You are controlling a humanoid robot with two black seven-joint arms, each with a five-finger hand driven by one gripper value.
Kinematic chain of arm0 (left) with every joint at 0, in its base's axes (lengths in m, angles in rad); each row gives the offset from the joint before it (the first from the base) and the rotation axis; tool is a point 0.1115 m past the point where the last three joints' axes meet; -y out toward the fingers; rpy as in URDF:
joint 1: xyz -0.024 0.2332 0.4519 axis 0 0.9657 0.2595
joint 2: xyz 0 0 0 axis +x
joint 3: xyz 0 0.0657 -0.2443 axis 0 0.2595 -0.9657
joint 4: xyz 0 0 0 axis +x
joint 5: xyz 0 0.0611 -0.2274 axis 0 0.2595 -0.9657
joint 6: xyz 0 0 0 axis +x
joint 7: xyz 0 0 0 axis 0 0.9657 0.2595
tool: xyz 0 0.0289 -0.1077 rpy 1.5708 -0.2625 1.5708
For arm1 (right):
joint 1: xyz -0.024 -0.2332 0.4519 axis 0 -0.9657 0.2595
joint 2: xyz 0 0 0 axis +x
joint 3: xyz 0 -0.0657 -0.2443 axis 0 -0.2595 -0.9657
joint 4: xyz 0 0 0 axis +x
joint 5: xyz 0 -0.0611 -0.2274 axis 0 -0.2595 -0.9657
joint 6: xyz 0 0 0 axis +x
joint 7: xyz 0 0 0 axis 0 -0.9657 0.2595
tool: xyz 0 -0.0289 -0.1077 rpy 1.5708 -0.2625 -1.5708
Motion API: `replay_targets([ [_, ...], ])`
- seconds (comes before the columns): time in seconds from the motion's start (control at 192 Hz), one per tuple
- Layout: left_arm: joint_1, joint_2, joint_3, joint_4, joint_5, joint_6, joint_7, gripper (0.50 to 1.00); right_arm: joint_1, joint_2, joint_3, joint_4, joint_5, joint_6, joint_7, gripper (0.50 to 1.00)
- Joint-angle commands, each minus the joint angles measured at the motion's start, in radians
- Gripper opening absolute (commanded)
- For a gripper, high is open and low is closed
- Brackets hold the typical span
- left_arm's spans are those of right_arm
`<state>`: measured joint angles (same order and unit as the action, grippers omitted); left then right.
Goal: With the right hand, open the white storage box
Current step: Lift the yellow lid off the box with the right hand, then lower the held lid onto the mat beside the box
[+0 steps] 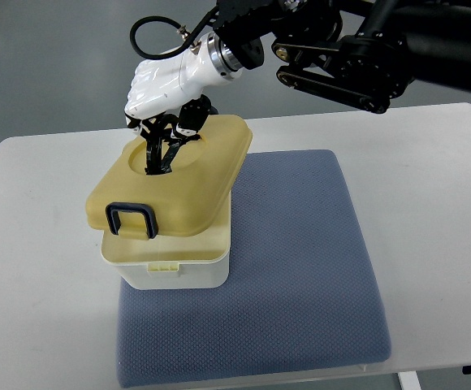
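The robot's right gripper needs to set the yellowish lid, now tilted above the box rim, down on the mat, right beside the white storage box.
A white storage box (175,264) stands on the left part of a grey-blue mat (300,260). Its yellowish lid (207,175) sits lifted and tilted above the box rim, shifted toward the far side. A dark clasp (131,219) hangs on the lid's near edge. My right hand (164,134), white with dark fingers, reaches in from the upper right and grips the lid's yellowish handle (158,154) in the round recess on top. The box's inside is hidden by the lid.
The mat lies on a white table (430,203) that runs wider than the mat on both sides. The dark right arm (357,49) crosses the top of the picture. A black cable loop (150,36) hangs behind the wrist.
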<state>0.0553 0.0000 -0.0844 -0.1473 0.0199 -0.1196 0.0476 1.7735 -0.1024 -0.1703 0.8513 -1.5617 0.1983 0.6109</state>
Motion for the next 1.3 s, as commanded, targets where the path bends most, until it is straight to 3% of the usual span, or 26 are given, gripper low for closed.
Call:
replay_targets([
  [0.0, 0.000, 0.000, 0.000, 0.000, 0.000, 0.000, 0.000, 1.000, 0.015, -0.060, 0.020, 0.000, 0.014, 0.013, 0.000, 0.500],
  [0.369, 0.000, 0.000, 0.000, 0.000, 0.000, 0.000, 0.000, 1.000, -0.039, -0.321, 0.017, 0.005, 0.020, -0.031, 0.000, 0.500],
  [0.671, 0.000, 0.000, 0.000, 0.000, 0.000, 0.000, 0.000, 1.000, -0.204, -0.427, 0.005, -0.024, 0.012, -0.094, 0.000, 0.500],
  [0.988, 0.000, 0.000, 0.000, 0.000, 0.000, 0.000, 0.000, 1.000, -0.384, -0.415, 0.005, -0.121, 0.008, -0.183, 0.000, 0.500],
  [1.155, 0.000, 0.000, 0.000, 0.000, 0.000, 0.000, 0.000, 1.000, -0.477, -0.375, 0.005, -0.149, 0.005, -0.312, 0.000, 0.500],
  [1.295, 0.000, 0.000, 0.000, 0.000, 0.000, 0.000, 0.000, 1.000, -0.490, -0.353, 0.009, -0.156, 0.006, -0.323, 0.000, 0.500],
])
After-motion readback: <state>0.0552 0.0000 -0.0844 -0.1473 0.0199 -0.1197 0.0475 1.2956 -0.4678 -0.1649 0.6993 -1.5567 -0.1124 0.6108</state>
